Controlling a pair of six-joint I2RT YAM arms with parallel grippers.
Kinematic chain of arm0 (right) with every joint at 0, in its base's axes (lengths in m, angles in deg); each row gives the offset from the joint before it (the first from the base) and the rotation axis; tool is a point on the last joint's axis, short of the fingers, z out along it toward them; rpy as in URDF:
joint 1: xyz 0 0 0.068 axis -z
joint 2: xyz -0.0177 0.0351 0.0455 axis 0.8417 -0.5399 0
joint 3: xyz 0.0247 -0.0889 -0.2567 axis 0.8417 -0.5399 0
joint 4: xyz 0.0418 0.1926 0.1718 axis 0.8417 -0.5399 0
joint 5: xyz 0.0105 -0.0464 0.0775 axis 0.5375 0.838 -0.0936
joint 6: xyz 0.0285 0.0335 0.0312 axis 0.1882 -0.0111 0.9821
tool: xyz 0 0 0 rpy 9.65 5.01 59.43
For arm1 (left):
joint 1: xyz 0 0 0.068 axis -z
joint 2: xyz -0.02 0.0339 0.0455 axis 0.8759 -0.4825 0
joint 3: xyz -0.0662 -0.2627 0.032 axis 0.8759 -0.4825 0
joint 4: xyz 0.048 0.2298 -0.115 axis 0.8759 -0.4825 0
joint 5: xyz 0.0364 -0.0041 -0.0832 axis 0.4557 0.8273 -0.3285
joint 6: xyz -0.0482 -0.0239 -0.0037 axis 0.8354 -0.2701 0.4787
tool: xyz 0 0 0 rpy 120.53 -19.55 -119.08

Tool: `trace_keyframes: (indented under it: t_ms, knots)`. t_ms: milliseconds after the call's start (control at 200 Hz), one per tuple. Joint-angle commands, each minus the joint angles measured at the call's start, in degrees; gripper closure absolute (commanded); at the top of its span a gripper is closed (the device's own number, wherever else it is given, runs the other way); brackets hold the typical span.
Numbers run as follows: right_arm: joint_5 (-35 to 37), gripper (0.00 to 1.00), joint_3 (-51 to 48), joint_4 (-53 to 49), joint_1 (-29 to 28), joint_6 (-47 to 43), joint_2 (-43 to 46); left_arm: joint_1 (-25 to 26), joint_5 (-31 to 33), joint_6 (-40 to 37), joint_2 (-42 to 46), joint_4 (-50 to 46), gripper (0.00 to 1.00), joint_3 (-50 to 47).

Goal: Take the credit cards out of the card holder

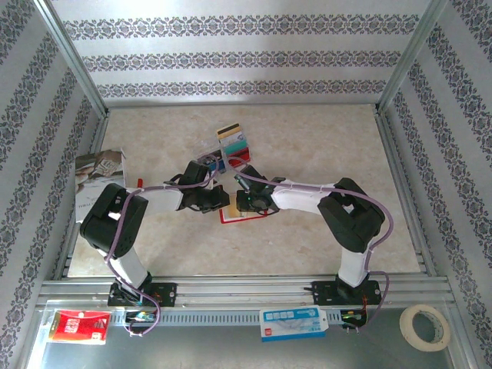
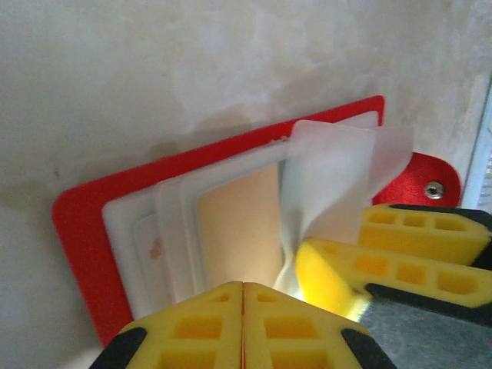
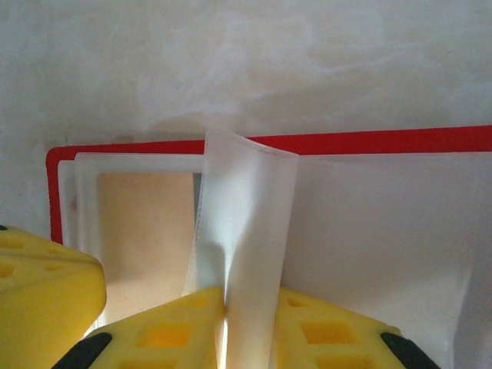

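My left gripper should lay the clear flap flat and pinch the tan card's edge [image 2: 201, 238], as it is shut over the card's side and the flap stands folded.
The red card holder [image 1: 231, 216] [image 2: 81, 231] [image 3: 369, 142] lies open on the table between both arms. A tan credit card [image 2: 238, 223] [image 3: 142, 231] sits in its pale clear pocket. My left gripper [image 1: 218, 201] [image 2: 244, 286] is shut, its tips meeting at the tan card's near edge; whether the card is pinched is hidden. My right gripper [image 1: 244, 200] [image 3: 250, 296] is slightly open around a clear pocket flap [image 3: 246, 207] [image 2: 338, 169], lifting it off the holder. Several credit cards [image 1: 234, 142] lie fanned out on the table just behind the grippers.
A printed magazine [image 1: 98, 173] lies at the table's left edge. On the near ledge are a red-and-white packet [image 1: 77, 326], a blue-and-white packet [image 1: 292, 321] and a tape roll [image 1: 424, 327]. Patterned walls close in three sides.
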Motion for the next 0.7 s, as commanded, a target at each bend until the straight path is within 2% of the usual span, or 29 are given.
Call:
trace_keyframes:
  t_ms: [0,105,300,490,694]
  knots:
    - [4.10,0.76,-1.30,-2.65,0.39,0.96,3.24,0.71,3.44,-3.33,-1.04,-4.14,0.94,0.15]
    - [9.16,0.73,-3.80,-2.46,0.95,0.76,7.25,0.71,5.09,-4.21,-2.33,-4.38,0.95,-0.45]
    - [13.32,0.71,-8.68,-2.16,3.36,1.65,14.61,0.75,3.80,-3.70,-2.64,-2.63,0.96,-0.38]
    - [11.88,0.64,-10.10,1.69,3.27,0.19,21.18,0.71,-0.07,-3.36,-2.55,-0.01,0.93,0.49]
    - [10.44,0.62,-10.25,2.91,3.19,0.56,21.95,0.68,-4.15,-1.42,-2.67,2.71,0.88,1.64]
